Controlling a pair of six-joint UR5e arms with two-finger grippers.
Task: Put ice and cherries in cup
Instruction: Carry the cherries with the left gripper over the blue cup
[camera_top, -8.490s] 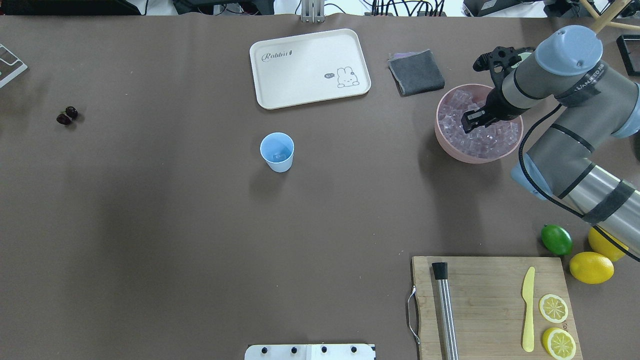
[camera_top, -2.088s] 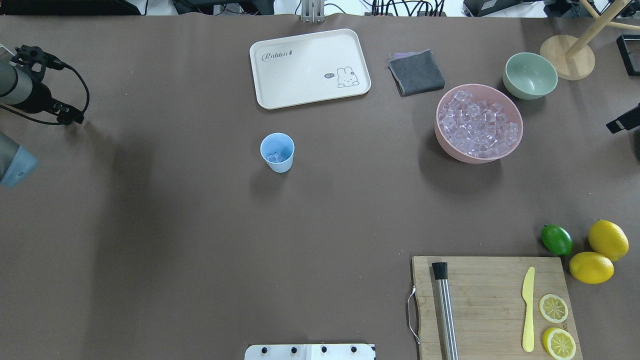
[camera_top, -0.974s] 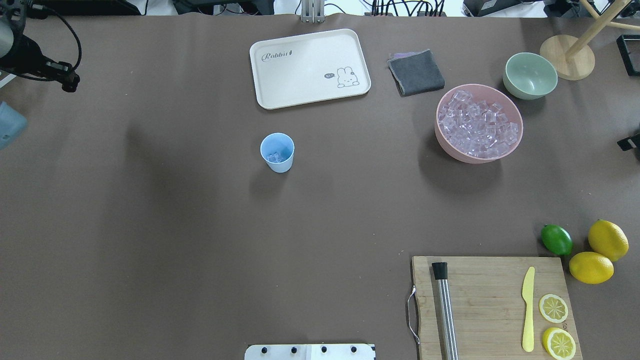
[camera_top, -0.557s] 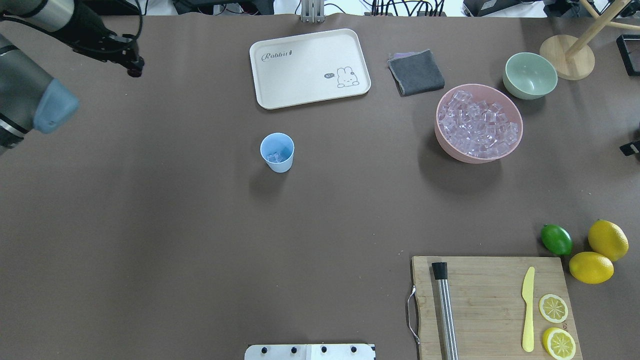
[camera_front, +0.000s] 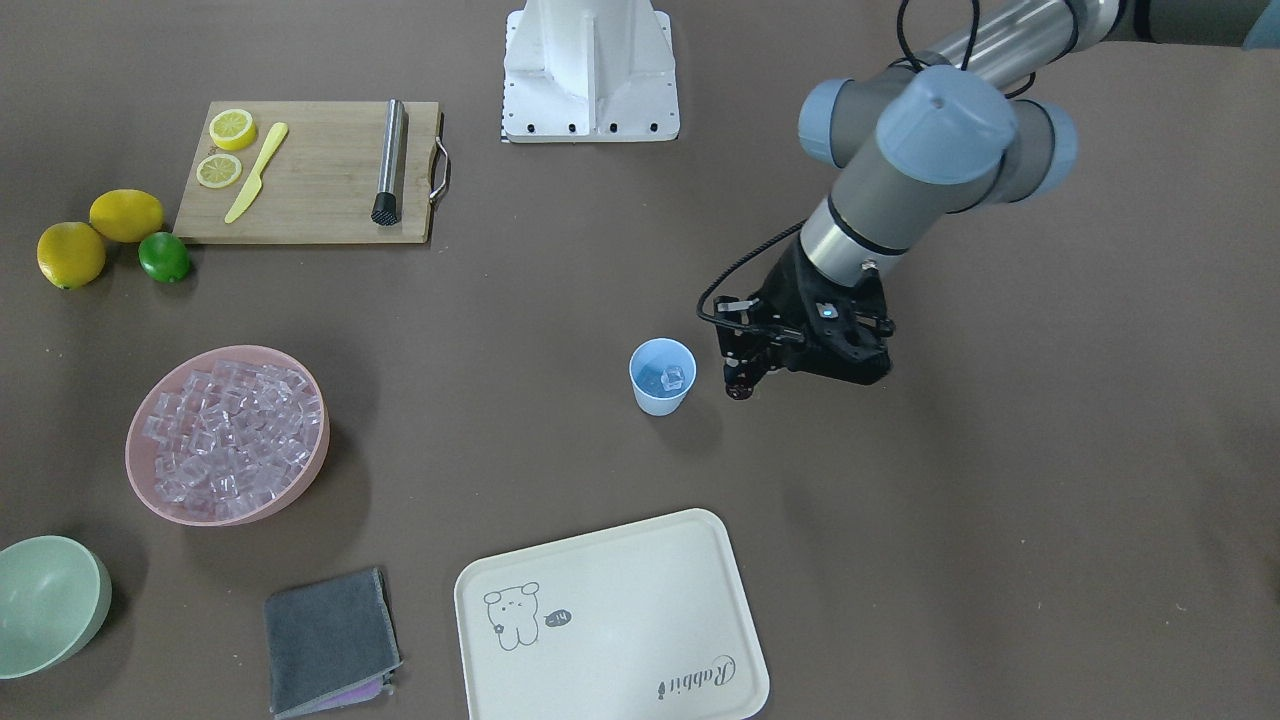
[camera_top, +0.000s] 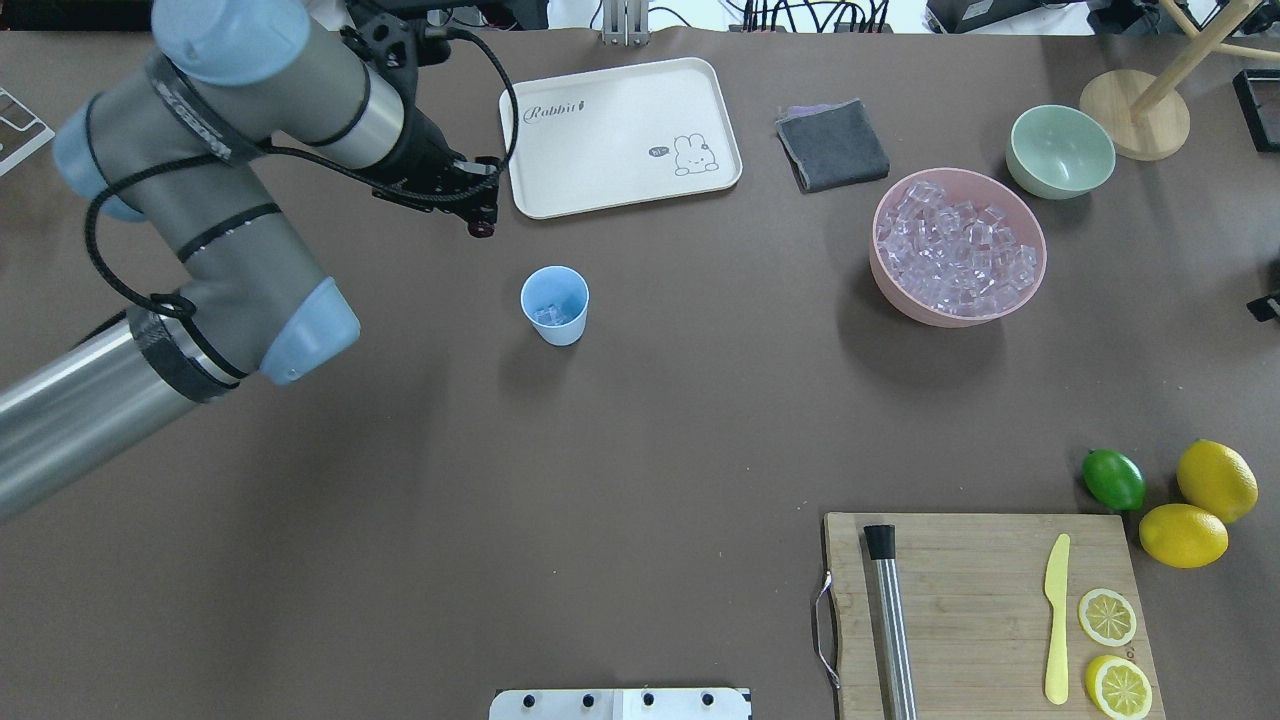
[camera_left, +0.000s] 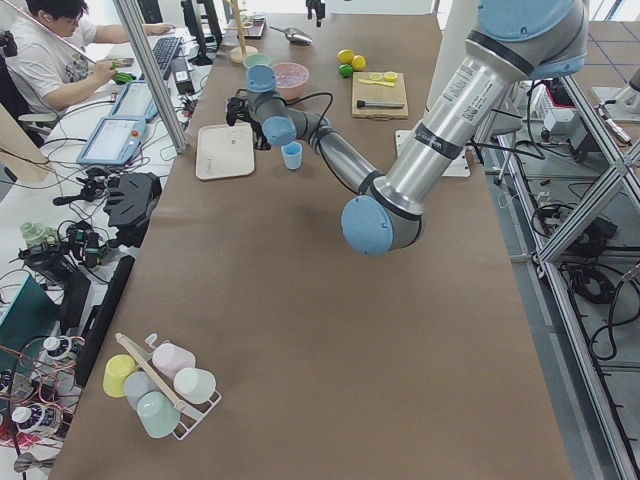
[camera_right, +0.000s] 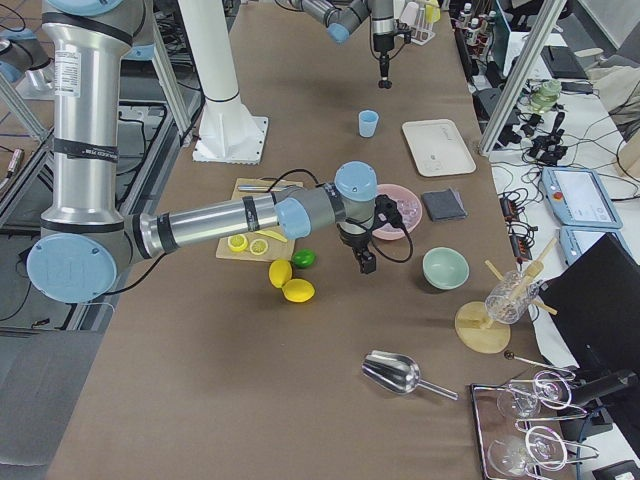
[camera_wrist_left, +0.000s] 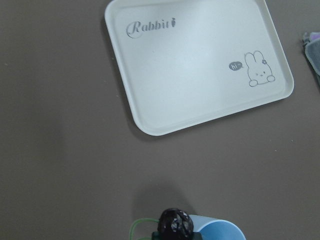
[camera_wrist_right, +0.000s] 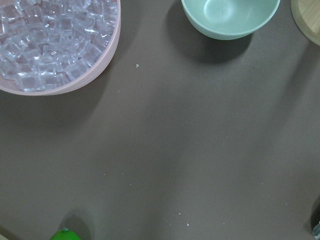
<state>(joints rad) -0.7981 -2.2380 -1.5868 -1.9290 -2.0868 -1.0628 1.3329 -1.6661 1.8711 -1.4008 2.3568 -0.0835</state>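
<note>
The dark cherries, now hanging just beyond the cup, will come out of my left gripper's hold as it opens to leave them inside the light-blue cup (camera_front: 659, 371) (camera_wrist_left: 220, 233), next to the ice cubes.
The light-blue cup (camera_top: 554, 303) stands mid-table with a few ice cubes (camera_front: 672, 378) in it. More ice (camera_top: 955, 250) fills the pink bowl (camera_top: 950, 318). My left gripper (camera_top: 482, 218) is shut on the dark cherries (camera_wrist_left: 174, 223) and hangs just beyond and to the left of the cup, above the table. In the left wrist view the cup's rim (camera_wrist_left: 222, 231) lies right beside the cherries. In the front-facing view this gripper (camera_front: 740, 382) is next to the cup (camera_front: 662, 376). My right gripper (camera_right: 365, 262) is at the far right edge; I cannot tell its jaw state.
A white rabbit tray (camera_top: 620, 135) lies just beyond the left gripper. A grey cloth (camera_top: 832, 145) and a pale green bowl (camera_top: 1060, 150) are at the back right. A cutting board (camera_top: 980, 600) with tools, a lime (camera_top: 1113, 479) and lemons sit at the near right.
My left arm has swung in from the far left towards the cup, carrying the cherries. My right arm has drawn back from the pink bowl to the table's right edge.
</note>
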